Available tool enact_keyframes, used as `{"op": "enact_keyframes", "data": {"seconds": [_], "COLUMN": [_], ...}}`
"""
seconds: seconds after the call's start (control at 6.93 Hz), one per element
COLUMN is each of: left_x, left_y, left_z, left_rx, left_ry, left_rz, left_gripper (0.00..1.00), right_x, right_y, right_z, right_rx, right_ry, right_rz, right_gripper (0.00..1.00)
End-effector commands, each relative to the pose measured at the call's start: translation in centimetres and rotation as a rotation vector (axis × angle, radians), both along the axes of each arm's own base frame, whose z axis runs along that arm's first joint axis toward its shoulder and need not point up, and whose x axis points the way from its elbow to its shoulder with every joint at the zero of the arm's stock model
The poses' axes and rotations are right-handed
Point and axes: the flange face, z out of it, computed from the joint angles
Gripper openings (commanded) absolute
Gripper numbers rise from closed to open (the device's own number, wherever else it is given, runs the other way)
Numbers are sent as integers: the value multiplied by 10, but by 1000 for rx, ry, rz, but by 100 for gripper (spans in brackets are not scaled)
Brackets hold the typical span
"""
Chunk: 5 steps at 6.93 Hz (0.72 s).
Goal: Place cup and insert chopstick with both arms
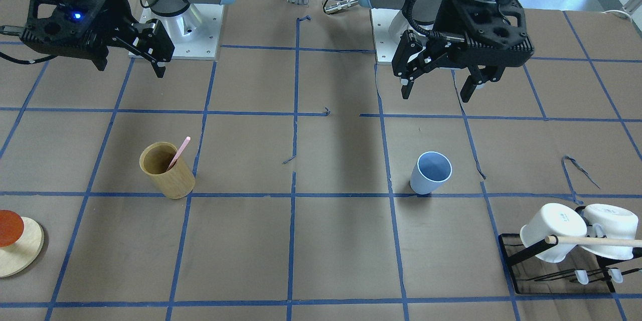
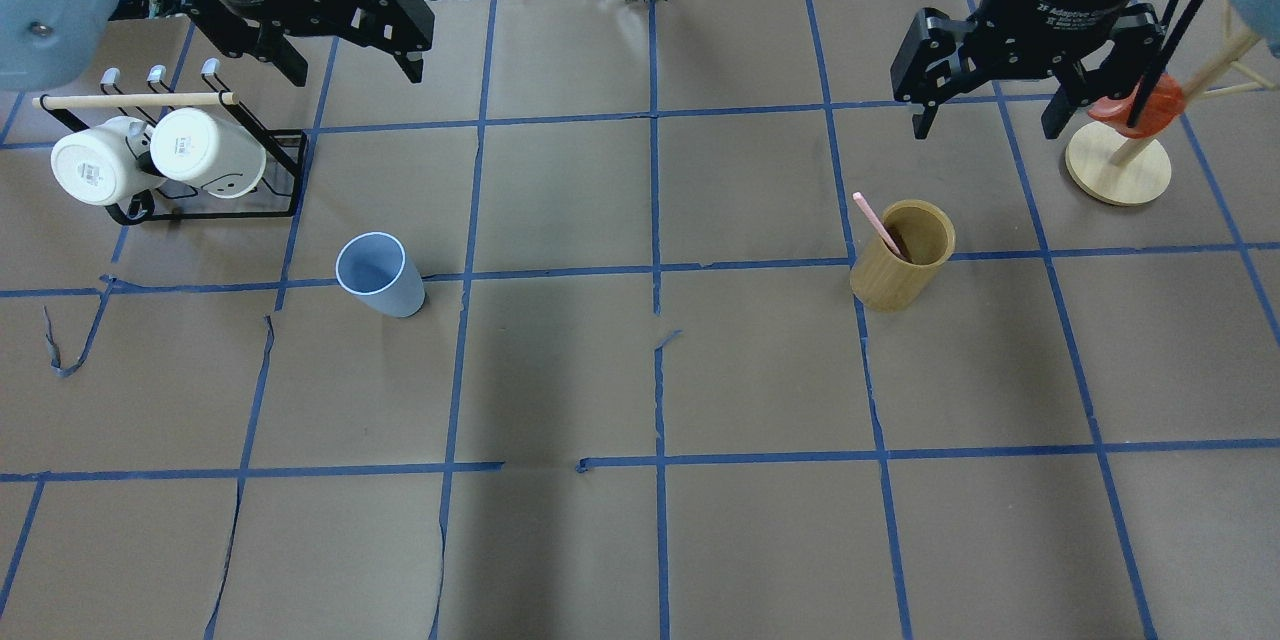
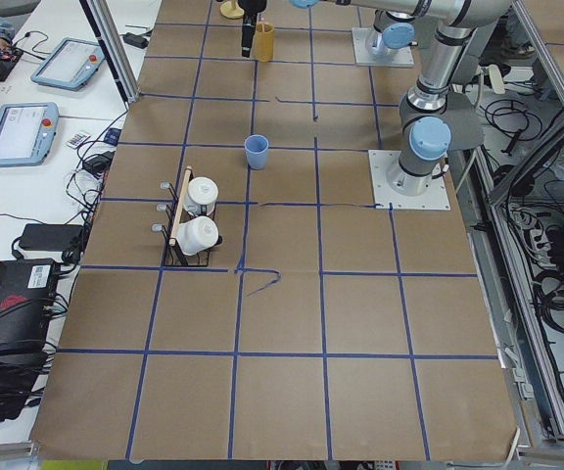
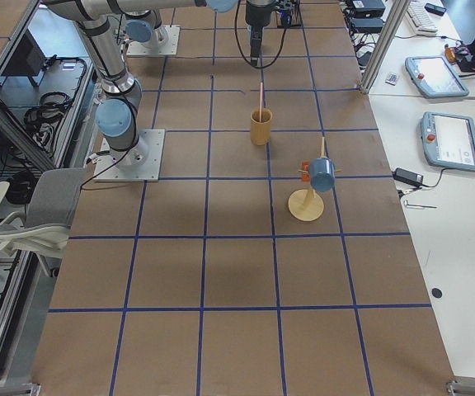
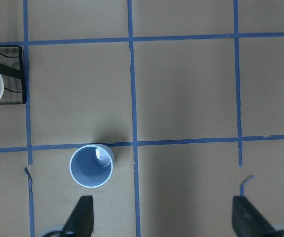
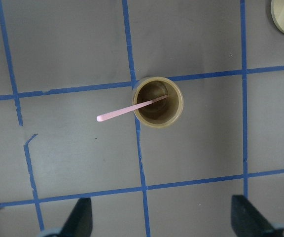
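The pale-pink chopstick sticks out above the rim of the tan bamboo cylinder, and my right gripper needs to close there on its upper end [image 1: 186,141] [image 6: 104,116].
The light-blue cup [image 1: 431,173] stands upright and empty on the table, seen in the overhead view [image 2: 380,275] and the left wrist view [image 5: 91,166]. My left gripper [image 2: 355,75] hangs open high above the table, behind the cup [image 1: 435,94]. The pale-pink chopstick [image 2: 878,223] leans inside the tan bamboo cylinder [image 2: 900,265] and sticks out over its rim, as the right wrist view [image 6: 127,110] shows. My right gripper [image 2: 985,130] is open and empty, high above and behind the cylinder [image 1: 131,69].
A black rack [image 2: 290,170] holding two white mugs [image 2: 205,150] on a wooden rod stands left of the cup. A round wooden stand [image 2: 1117,170] with a red piece stands right of the cylinder. Brown paper with blue tape lines covers the table.
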Motion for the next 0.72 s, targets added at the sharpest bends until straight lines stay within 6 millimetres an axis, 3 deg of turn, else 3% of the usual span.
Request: {"op": "enact_keyframes", "data": {"seconds": [0.0, 0.14, 0.58], "left_x": [3, 3, 5], "left_y": [9, 11, -9], "left_z": [5, 8, -20], "left_rx": [-1, 15, 62], "left_ry": [-17, -16, -4], "left_rz": [5, 6, 7], "left_gripper": [100, 100, 100], "right_x": [-7, -7, -22], "right_y": [0, 0, -6], "right_z": [-2, -2, 3], "right_rx": [3, 2, -16], "right_ry": [37, 37, 24], "right_rz": [-155, -160, -198], "right_gripper": [100, 100, 100]}}
